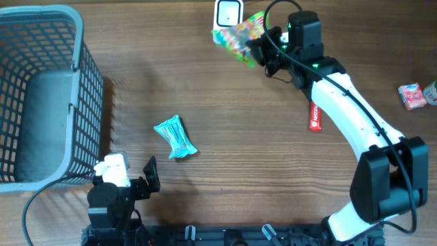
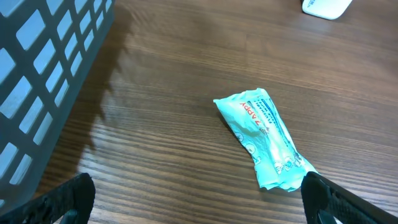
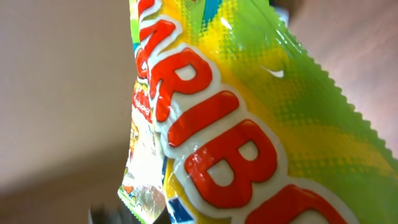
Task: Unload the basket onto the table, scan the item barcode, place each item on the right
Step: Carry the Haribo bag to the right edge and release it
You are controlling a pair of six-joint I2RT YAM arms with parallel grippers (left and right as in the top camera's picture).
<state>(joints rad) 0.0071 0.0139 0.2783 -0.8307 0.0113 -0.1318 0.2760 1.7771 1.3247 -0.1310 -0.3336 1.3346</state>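
Observation:
The robot's right gripper should release the Haribo bag on the table (image 1: 403, 78), against the red packet's far edge.
A green and yellow Haribo bag (image 1: 240, 34) hangs at the far middle of the table, right in front of the white scanner (image 1: 228, 12). My right gripper (image 1: 263, 49) is shut on the bag's right side. In the right wrist view the bag (image 3: 249, 124) fills the frame and hides the fingers. No barcode shows on the side I see. My left gripper (image 1: 133, 172) rests low at the front left, open and holding nothing. Its black fingertips (image 2: 74, 196) stand wide apart at the bottom of the left wrist view.
A teal snack packet (image 1: 175, 137) lies flat ahead of the left gripper (image 2: 199, 190), its near end by the right fingertip. A grey mesh basket (image 1: 41, 96) fills the left side. A red stick pack (image 1: 315, 116) and a red packet (image 1: 412, 96) lie to the right.

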